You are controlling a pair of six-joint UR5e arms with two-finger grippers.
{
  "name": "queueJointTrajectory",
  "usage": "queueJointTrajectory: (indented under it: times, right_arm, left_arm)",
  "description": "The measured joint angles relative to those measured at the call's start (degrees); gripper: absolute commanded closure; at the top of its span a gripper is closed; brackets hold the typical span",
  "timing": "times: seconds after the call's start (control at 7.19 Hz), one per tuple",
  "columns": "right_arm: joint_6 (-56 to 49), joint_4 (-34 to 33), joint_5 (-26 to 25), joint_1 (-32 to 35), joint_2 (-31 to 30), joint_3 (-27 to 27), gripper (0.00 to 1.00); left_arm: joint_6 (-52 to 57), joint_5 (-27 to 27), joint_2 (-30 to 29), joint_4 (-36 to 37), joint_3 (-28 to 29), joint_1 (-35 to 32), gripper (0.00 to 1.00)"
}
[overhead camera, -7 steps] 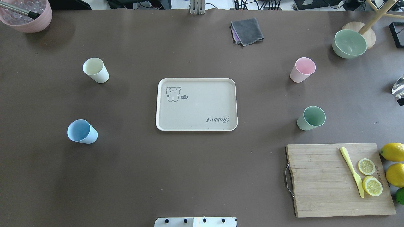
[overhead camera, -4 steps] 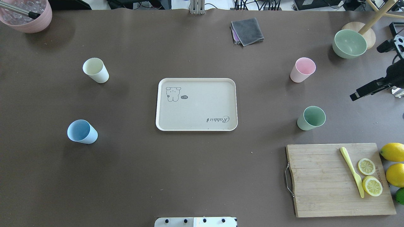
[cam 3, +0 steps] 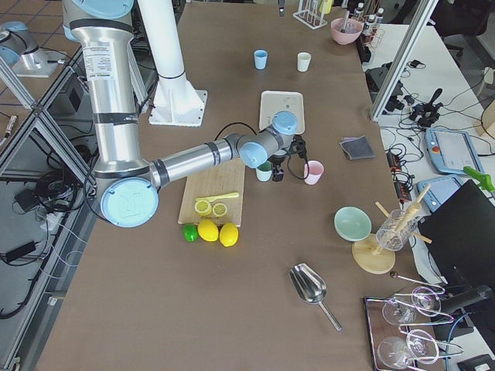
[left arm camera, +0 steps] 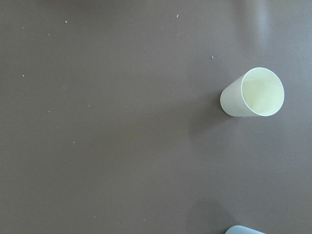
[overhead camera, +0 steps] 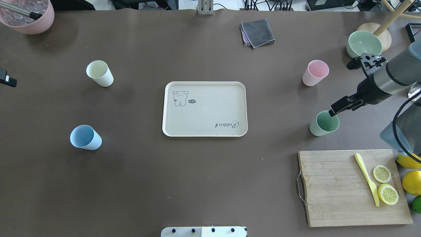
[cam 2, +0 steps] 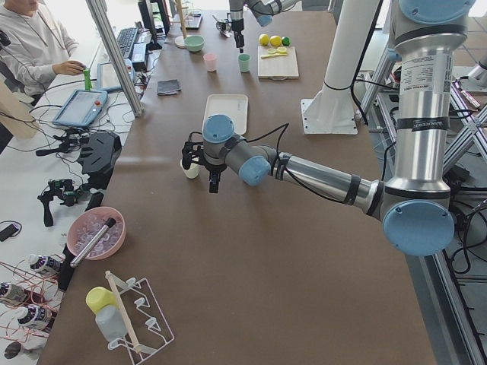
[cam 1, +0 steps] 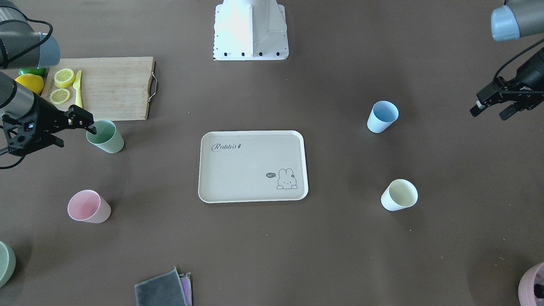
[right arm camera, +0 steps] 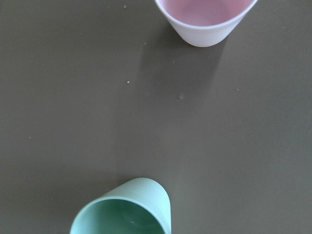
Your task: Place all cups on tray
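The light blue cup is next for my left gripper, which should go to it and close on the cup's rim [cam 1: 398,113], on the side away from the cream tray.
The cream tray [overhead camera: 204,113] lies at the table's middle with nothing on it. Four cups stand upright on the table around it: pale yellow [overhead camera: 99,73], light blue [overhead camera: 85,137], pink [overhead camera: 315,72] and mint green [overhead camera: 324,123]. My right gripper [overhead camera: 339,89] is open and empty, hovering between the pink and green cups, a little to their right. One finger [overhead camera: 338,108] overlaps the green cup's rim in the overhead view. My left gripper [cam 1: 488,113] is open and empty, outside the blue [cam 1: 382,116] and yellow [cam 1: 399,195] cups. The left wrist view shows the yellow cup [left arm camera: 253,92].
A wooden cutting board [overhead camera: 335,191] with lemon slices and a yellow knife lies at the front right, with whole lemons [overhead camera: 411,181] beside it. A green bowl [overhead camera: 364,45], a grey cloth [overhead camera: 257,32] and a pink bowl [overhead camera: 28,16] stand along the far edge.
My right arm has come in from the right edge to between the pink and green cups. A tip of my left gripper has come in at the left edge. The cups have not moved.
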Motion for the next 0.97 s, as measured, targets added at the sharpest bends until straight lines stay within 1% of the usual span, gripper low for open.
queueJointTrajectory:
  times: [0.14,0.28,0.7,0.97]
  right_arm:
    - [0.10,0.00,-0.26,-0.77,0.02,-0.34,0.98]
    - [-0.06,0.00,-0.35,-1.32,0.07,-0.86,1.00]
    - [0.27,-0.01,-0.22,-2.41,0.10,-1.00,1.00]
    - [0.67,-0.21,0.06,-2.28,0.25,0.72,1.00]
  left_arm:
    - [-1.19,0.52,-0.35,0.00,-0.06,0.72,0.02]
    - [-2.24,0.68,-0.52,0.00,-0.08,1.16,0.02]
    - [-6.17,1.18,-0.45,-0.06,-0.56,4.58,0.02]
    - [-9.35,6.16,0.21,-0.08,-2.63,10.26,0.03]
